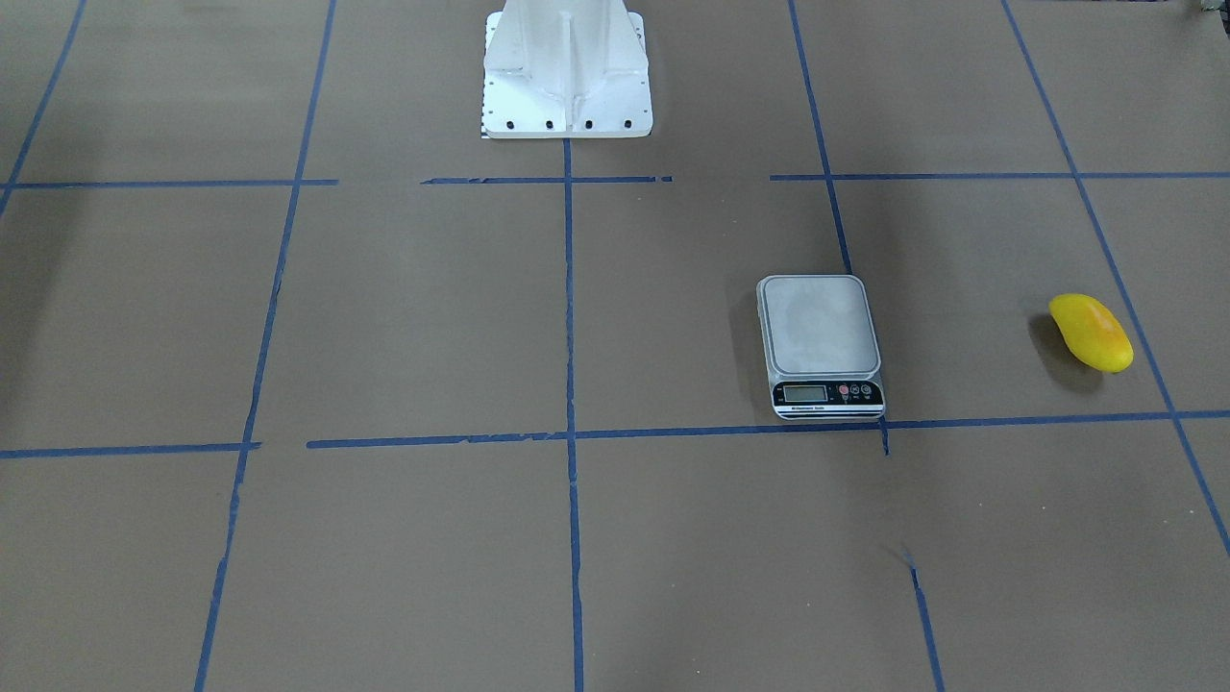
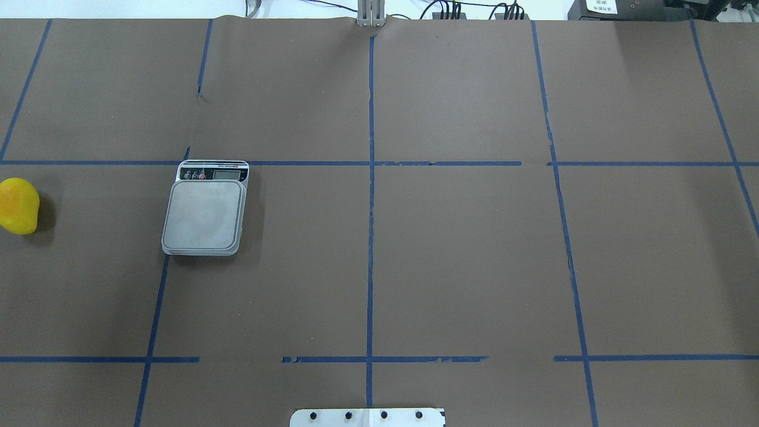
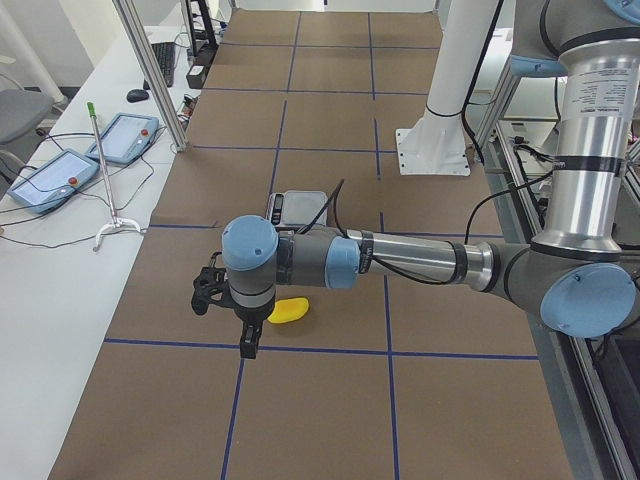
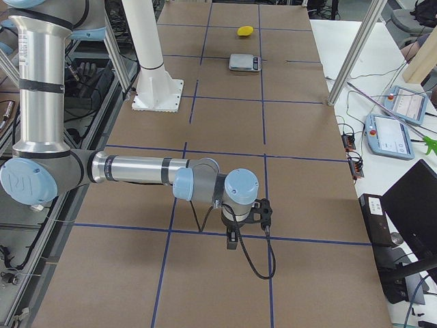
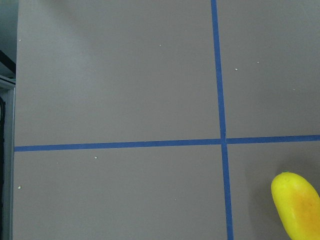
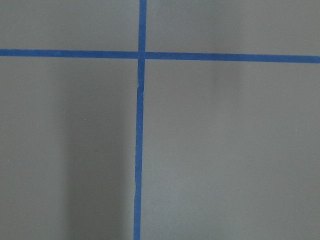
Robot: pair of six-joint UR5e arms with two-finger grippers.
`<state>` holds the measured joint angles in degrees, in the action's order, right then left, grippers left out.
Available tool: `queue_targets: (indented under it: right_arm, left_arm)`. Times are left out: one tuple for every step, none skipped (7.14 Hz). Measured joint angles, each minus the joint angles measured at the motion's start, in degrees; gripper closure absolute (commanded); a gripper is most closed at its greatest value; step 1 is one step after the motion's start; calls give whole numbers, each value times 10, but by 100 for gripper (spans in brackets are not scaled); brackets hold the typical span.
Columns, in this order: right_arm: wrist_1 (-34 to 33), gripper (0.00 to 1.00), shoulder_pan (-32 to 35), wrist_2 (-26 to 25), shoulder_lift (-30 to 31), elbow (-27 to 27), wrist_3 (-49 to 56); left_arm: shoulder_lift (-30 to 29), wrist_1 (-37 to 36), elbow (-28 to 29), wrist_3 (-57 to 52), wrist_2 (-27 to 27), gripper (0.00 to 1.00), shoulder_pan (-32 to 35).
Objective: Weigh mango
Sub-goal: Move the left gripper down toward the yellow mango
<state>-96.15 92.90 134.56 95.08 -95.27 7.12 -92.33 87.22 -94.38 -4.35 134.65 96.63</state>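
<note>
Next, my left gripper goes to the middle of the yellow mango [image 1: 1090, 333] [image 5: 301, 213] and closes there, across its long body.
The yellow mango [image 1: 1091, 333] with an orange blush lies on the brown table, at the far left edge in the overhead view [image 2: 18, 206]. The grey scale [image 1: 820, 332] stands apart from it with nothing on its platform [image 2: 204, 214]. In the exterior left view my left gripper [image 3: 247, 345] hangs above the table just beside the mango [image 3: 290, 312], not touching it; I cannot tell whether it is open. The left wrist view shows the mango's end [image 5: 298, 207] at the bottom right. My right gripper [image 4: 232, 240] hangs over bare table far from the scale [image 4: 244, 62]; I cannot tell whether it is open or shut.
The white robot pedestal [image 1: 567, 77] stands at the table's middle edge. Blue tape lines [image 2: 370, 178] grid the brown surface. Teach pendants and cables lie on the white side bench [image 3: 60, 170]. Aluminium frame posts [image 4: 355, 51] rise along the operators' side.
</note>
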Motion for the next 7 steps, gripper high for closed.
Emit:
queue_targets:
  right_arm:
    - [0, 0, 0, 0, 0, 0, 0]
    - [0, 0, 0, 0, 0, 0, 0]
    - [0, 0, 0, 0, 0, 0, 0]
    - [0, 0, 0, 0, 0, 0, 0]
    - [0, 0, 0, 0, 0, 0, 0]
    - [0, 0, 0, 0, 0, 0, 0]
    - [0, 0, 0, 0, 0, 0, 0]
  left_arm:
    - [5, 2, -6, -1, 6, 0, 0]
    - [19, 9, -16, -3, 9, 0, 0]
    - [33, 16, -23, -4, 10, 0, 0]
    - [42, 20, -28, -4, 9, 0, -1]
    - [46, 21, -30, -1, 8, 0, -1]
    - [51, 20, -30, 2, 6, 0, -2]
    - [57, 23, -28, 18, 6, 0, -13]
